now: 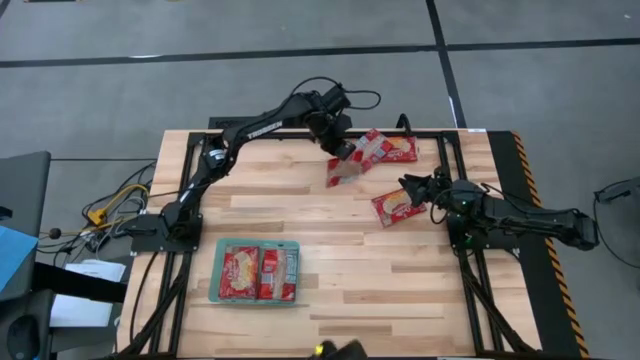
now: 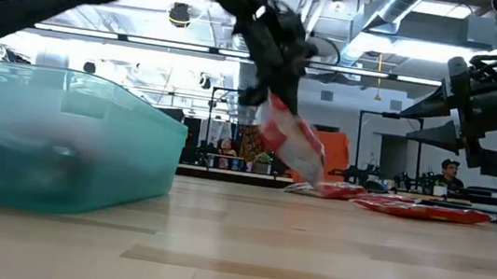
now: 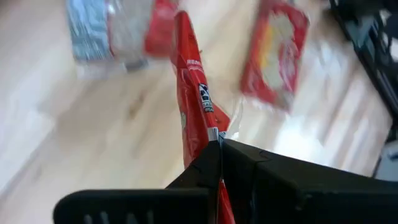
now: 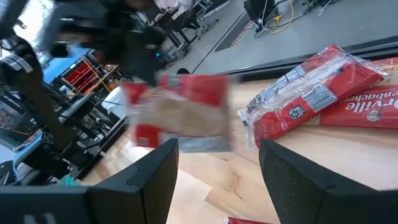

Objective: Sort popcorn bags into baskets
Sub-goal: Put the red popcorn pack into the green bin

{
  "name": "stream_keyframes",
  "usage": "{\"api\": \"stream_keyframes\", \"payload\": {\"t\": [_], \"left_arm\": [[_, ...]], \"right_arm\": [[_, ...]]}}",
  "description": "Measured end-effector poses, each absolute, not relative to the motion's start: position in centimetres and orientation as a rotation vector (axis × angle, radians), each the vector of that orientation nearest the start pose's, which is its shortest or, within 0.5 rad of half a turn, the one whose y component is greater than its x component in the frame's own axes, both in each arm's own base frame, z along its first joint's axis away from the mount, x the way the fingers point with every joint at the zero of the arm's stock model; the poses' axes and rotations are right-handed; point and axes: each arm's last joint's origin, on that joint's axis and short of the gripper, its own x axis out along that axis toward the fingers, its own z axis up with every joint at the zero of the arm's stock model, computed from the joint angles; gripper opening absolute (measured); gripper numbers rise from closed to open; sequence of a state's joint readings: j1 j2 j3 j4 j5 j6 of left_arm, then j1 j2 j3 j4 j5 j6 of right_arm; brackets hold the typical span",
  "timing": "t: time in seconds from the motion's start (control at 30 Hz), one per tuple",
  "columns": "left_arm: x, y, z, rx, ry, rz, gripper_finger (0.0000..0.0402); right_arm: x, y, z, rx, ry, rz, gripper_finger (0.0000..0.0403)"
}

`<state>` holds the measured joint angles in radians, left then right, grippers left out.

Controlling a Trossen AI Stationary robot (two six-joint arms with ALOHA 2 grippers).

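Observation:
The red popcorn bag will slip out of my left gripper before it opens and land on the bare wood [image 1: 289, 218] just beyond the teal basket's far edge.
My left gripper [image 1: 341, 143] reaches to the far side of the table and is shut on a red popcorn bag [image 1: 345, 170], which hangs in the air [image 2: 291, 144]. Two more bags [image 1: 386, 148] lie flat at the far right, one overlapping the other. Another bag [image 1: 397, 206] lies flat just left of my right gripper [image 1: 413, 189], which is open [image 4: 217, 152] above the table and touches nothing. The teal basket [image 1: 219, 271], near the table's near edge, holds two bags [image 1: 259, 273] side by side. My left gripper pinches the popcorn bag between its two shut fingers at one end seam [image 3: 213, 132]. The fingers come from above, slanting down. The bag [image 2: 296, 152] is lifted clear of the table and hangs tilted below the fingers, seen edge-on in the left wrist view.
The basket wall [image 2: 61, 137] fills the low view's left. Bare wood lies between the basket and the far bags. Black frame rails [image 1: 450, 160] run along the table's right side. People sit in the room behind [image 2: 449, 172].

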<state>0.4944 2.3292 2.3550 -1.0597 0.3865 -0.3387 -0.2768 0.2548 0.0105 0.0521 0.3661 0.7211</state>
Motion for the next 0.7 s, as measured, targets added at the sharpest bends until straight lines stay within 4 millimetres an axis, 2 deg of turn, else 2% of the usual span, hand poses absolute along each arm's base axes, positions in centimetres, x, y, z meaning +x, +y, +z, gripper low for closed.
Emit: {"api": "stream_keyframes", "payload": {"t": [0.13, 0.37, 0.57, 0.7], "left_arm": [[42.2, 19.2, 31.6, -0.713, 0.986, 0.227, 0.0], [39.1, 12.0, 36.9, -0.596, 1.095, 0.248, 0.0], [36.2, 5.2, 39.9, -0.539, 1.173, 0.351, 0.0], [34.7, 1.1, 41.5, -0.598, 1.106, 0.422, 0.0]], "right_arm": [[10.3, -4.0, 15.0, 0.664, -0.026, -0.686, 0.0249], [10.4, -4.0, 14.9, 0.662, -0.013, -0.69, 0.0249], [10.4, -4.0, 14.8, 0.661, -0.01, -0.69, 0.0249], [10.4, -4.0, 14.8, 0.661, -0.009, -0.691, 0.0249]]}}
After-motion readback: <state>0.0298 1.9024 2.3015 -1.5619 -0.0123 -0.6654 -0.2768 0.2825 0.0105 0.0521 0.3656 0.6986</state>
